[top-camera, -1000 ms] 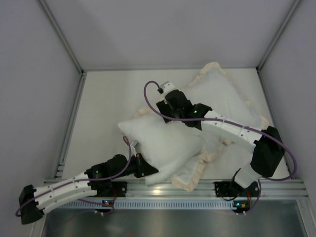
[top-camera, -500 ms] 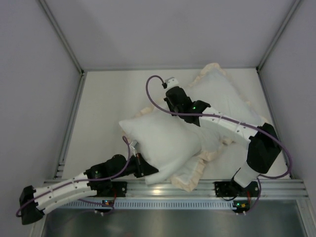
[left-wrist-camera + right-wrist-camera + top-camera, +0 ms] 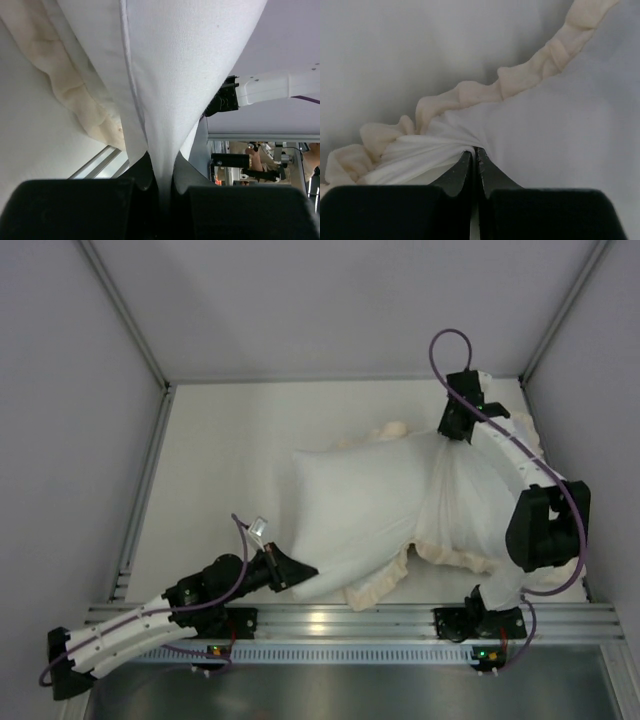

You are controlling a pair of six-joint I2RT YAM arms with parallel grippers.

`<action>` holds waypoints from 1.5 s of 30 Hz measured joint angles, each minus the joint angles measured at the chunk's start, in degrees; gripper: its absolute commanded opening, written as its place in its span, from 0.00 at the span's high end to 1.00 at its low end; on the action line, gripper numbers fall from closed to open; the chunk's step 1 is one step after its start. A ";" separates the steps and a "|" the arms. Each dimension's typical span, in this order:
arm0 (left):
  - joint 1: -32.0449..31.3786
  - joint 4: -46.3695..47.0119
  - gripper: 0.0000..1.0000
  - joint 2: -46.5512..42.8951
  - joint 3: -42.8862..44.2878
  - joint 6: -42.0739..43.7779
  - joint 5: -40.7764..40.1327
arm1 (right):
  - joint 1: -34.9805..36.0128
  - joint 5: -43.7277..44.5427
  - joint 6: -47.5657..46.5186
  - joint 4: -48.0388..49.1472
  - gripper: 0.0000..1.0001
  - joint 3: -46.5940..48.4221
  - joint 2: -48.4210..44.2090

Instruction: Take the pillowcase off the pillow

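My right gripper holds the pillowcase's back side, pillow end still inside; it should take the pillowcase opening's middle [image 3: 430,496] while my left gripper pulls the pillow.
The plump white pillow [image 3: 350,505] lies across the middle of the table, its right end still inside the pillowcase [image 3: 470,510]. The pillowcase is pulled taut toward the back right, white face up, its cream frill [image 3: 385,430] bunched at the open edge. My left gripper [image 3: 295,572] is shut on the pillow's near left corner; the left wrist view shows white pillow fabric [image 3: 190,60] pinched between its jaws [image 3: 161,175]. My right gripper [image 3: 455,432], at the back right, is shut on the pillowcase [image 3: 560,130] just below the frill [image 3: 485,92], fabric gathered at its tips [image 3: 475,155].
An aluminium rail [image 3: 330,620] runs along the near edge between the arm bases. Grey walls close the table at the left, back and right, with a metal strip [image 3: 145,490] along the left side. Bare white tabletop [image 3: 220,460] shows left of the pillow.
My right gripper shut on the pillowcase and swung from the table's middle to the back right, stretching the cover that way. The pillow turned and slid right with it. The left gripper kept its hold.
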 measured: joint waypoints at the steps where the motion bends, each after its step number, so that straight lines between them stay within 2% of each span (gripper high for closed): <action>1: 0.00 -0.50 1.00 -0.66 0.02 0.00 -0.24 | -2.62 -1.09 0.59 -2.03 1.00 -0.26 -0.59; 4: -0.04 -2.64 1.00 -2.12 0.02 0.00 -0.17 | -5.22 -2.12 1.20 -6.25 1.00 -1.01 -2.03; 8: -0.09 -5.01 1.00 -3.56 -0.04 -0.26 -0.11 | -6.25 -4.90 1.86 -5.75 1.00 -2.60 -2.91; 9: -0.09 -5.18 1.00 -3.98 -0.04 -0.33 -0.11 | -6.73 -5.86 2.01 -5.75 0.96 -2.99 -2.99; 10: -0.09 -5.38 1.00 -4.31 -0.04 -0.44 -0.13 | -7.13 -7.48 2.08 -5.68 0.84 -3.26 -3.04; 11: -0.11 -5.86 1.00 -4.74 -0.04 -0.52 -0.09 | -7.58 -9.75 1.86 -5.46 0.64 -3.26 -3.06; 12: -0.15 -6.78 1.00 -5.09 -0.04 -0.66 -0.11 | -7.87 -11.58 1.88 -5.18 0.32 -3.26 -3.10; 14: -0.22 -7.89 1.00 -5.07 -0.02 -0.72 -0.11 | -7.61 -13.77 0.28 -4.17 0.18 -3.34 -3.82; 15: -0.33 -8.81 1.00 -4.90 0.04 -0.70 -0.11 | -6.36 -13.64 -0.48 -3.45 0.02 -3.80 -4.92; 19: -0.92 -12.96 1.00 0.85 3.26 0.02 -0.33 | 4.28 -6.99 -2.80 -0.20 0.00 -10.54 -16.17; 22: -1.29 -14.71 1.00 10.51 8.66 2.56 -1.46 | 12.61 -5.79 -1.66 -0.39 0.01 -16.94 -29.49; 28: 0.66 -16.22 1.00 36.81 27.19 12.70 -3.19 | 14.03 -4.96 3.08 -2.89 0.00 -30.14 -55.78; 30: 5.25 -16.33 1.00 44.63 33.59 16.79 -0.81 | 14.08 -5.35 4.28 -4.74 0.01 -32.72 -60.22; 32: 11.96 -16.17 1.00 48.39 36.98 19.69 2.16 | 14.10 -6.21 5.07 -6.69 0.01 -34.03 -61.61; 34: 18.16 -15.85 1.00 48.74 37.88 21.68 4.22 | 14.10 -7.72 5.55 -7.19 0.01 -34.80 -61.09; 36: 21.75 -16.00 1.00 47.04 38.01 22.88 5.20 | 14.19 -9.55 5.99 -7.63 0.01 -35.67 -59.89; 44: 22.64 -23.87 1.00 35.74 39.26 25.86 8.28 | 17.53 -12.94 8.74 -3.82 0.01 -42.34 -57.79; 45: 22.64 -25.09 1.00 34.47 39.30 26.05 8.20 | 18.86 -12.92 9.27 -2.75 0.03 -42.64 -56.98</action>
